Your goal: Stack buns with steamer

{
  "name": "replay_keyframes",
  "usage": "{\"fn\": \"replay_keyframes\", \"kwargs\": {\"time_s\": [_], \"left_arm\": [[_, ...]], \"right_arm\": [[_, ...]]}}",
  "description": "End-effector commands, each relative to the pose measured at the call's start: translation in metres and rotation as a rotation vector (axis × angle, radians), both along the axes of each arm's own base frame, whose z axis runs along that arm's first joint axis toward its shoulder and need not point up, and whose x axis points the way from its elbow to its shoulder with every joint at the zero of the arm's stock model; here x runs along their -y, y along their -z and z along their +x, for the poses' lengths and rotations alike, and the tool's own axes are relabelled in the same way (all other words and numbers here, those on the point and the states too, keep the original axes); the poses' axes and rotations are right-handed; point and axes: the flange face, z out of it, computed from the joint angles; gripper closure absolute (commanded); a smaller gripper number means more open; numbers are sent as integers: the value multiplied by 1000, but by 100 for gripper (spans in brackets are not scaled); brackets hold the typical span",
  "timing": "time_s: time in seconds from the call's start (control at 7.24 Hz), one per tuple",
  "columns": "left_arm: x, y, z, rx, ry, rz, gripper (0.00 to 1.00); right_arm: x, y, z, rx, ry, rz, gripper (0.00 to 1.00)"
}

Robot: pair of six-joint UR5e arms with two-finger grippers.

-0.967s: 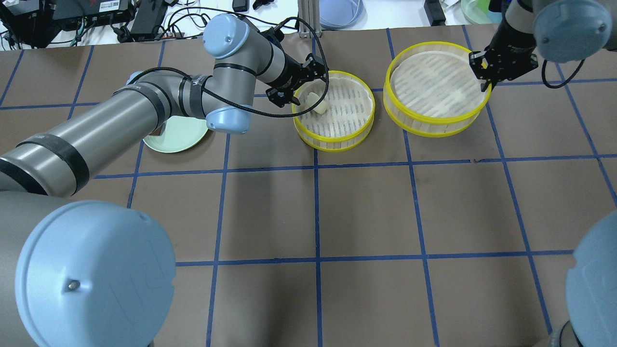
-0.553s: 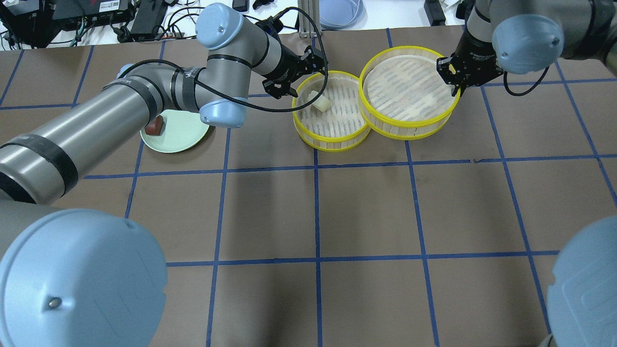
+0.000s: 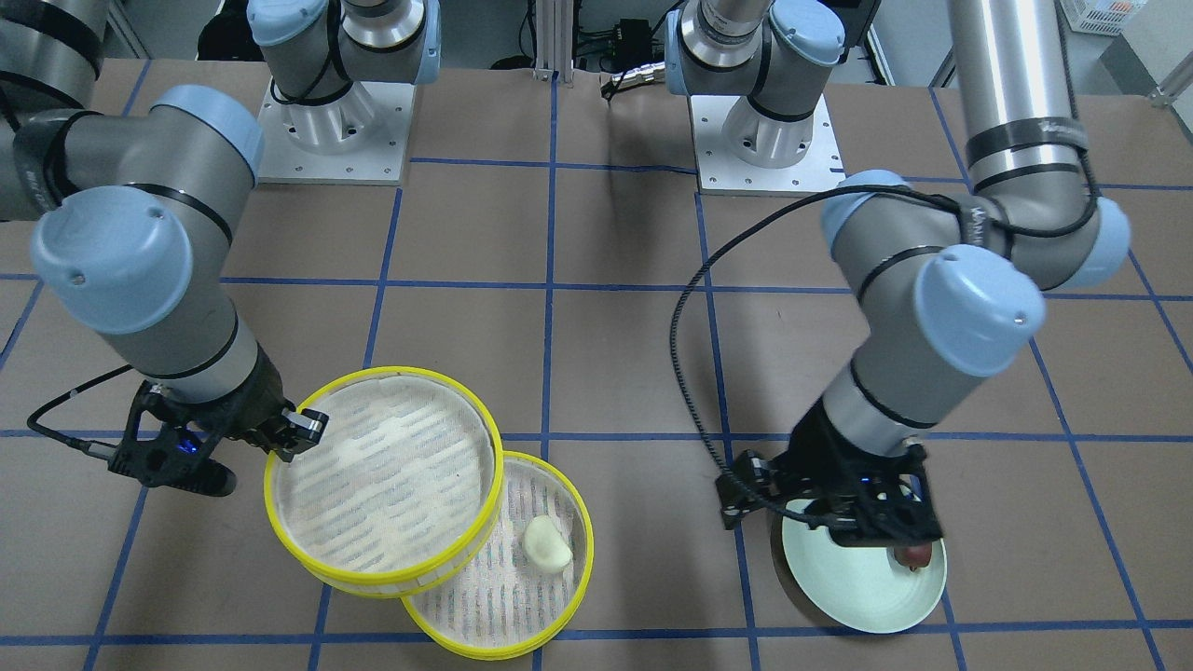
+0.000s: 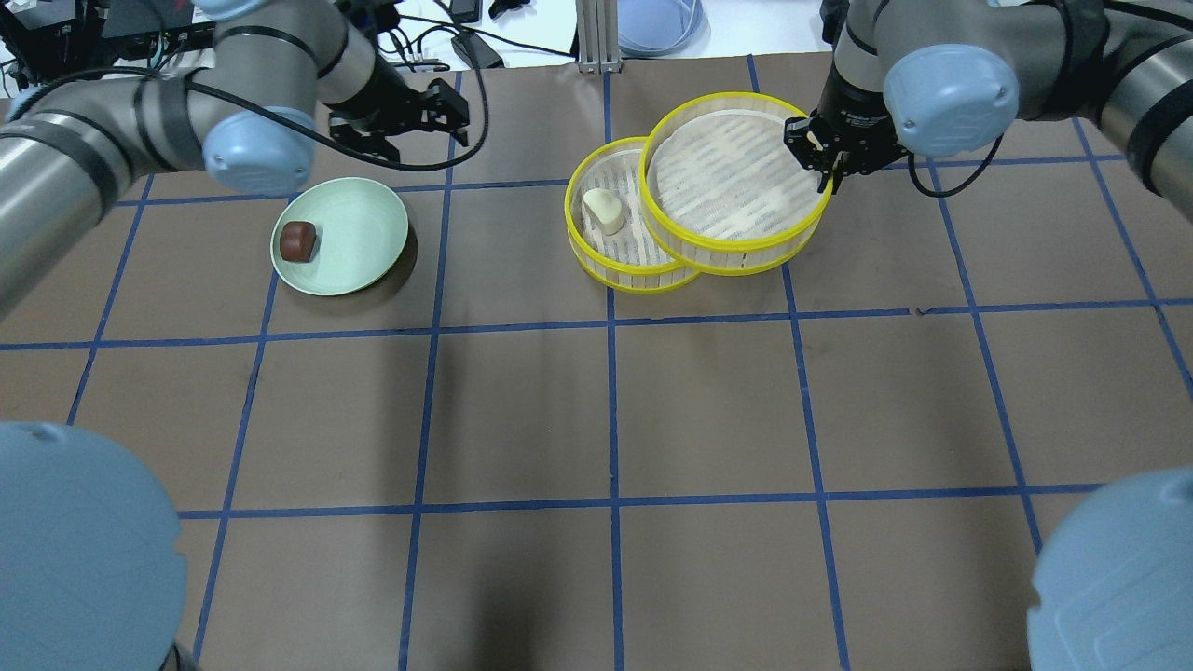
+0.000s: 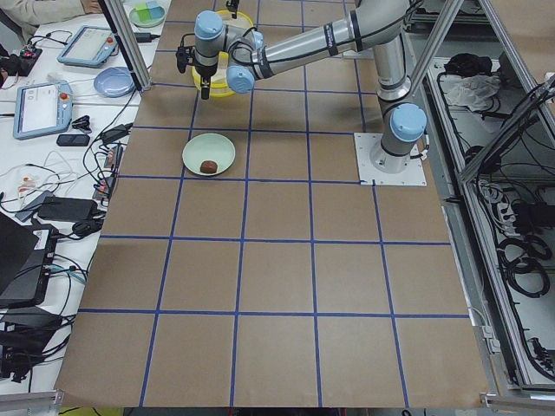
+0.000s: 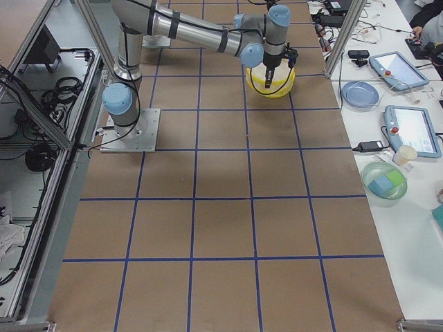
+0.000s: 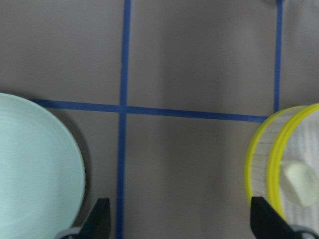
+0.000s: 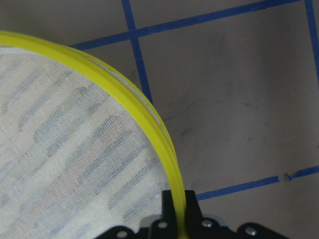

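Observation:
I need to next close my left gripper on the middle of the dark reddish-brown bun (image 3: 913, 555) that sits on the pale green plate.
The cream-white bun (image 4: 603, 210) lies in the lower steamer tier (image 4: 596, 266). My right gripper (image 4: 828, 166) is shut on the right rim of the upper steamer tier (image 4: 727, 177) and holds it partly over the lower tier, overlapping its right side. The right wrist view shows my fingers (image 8: 174, 201) clamped on the yellow rim (image 8: 149, 119). The dark reddish-brown bun (image 4: 298, 240) sits on the pale green plate (image 4: 363, 233). My left gripper (image 4: 410, 126) is open and empty, raised between plate and steamer; its fingers (image 7: 102, 219) frame bare table.
Cables and power bricks (image 4: 280, 37) and a blue plate (image 4: 657, 23) lie beyond the table's far edge. The arm bases (image 3: 764, 121) stand at the robot's side. The brown mat with blue grid lines (image 4: 615, 419) spreads toward the near side.
My left gripper has left the lower tier and the cream bun and moved left toward the plate. My right gripper has carried the upper tier left until it overlaps the lower tier.

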Motion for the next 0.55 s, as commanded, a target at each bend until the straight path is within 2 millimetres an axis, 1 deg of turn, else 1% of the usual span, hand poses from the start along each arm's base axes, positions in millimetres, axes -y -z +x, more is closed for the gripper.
{"fn": "replay_keyframes", "kwargs": {"time_s": [0.0, 0.14, 0.28, 0.41], "left_arm": [[-4, 18, 109, 212, 208, 52, 0], [-4, 36, 118, 292, 286, 102, 0], [-5, 63, 123, 277, 288, 135, 0], [3, 87, 126, 282, 289, 122, 0]], "right_arm": [[-6, 7, 41, 29, 12, 2, 100], [-1, 18, 47, 53, 10, -1, 100], [10, 38, 51, 76, 33, -10, 100], [11, 40, 65, 85, 44, -39, 100]]}}
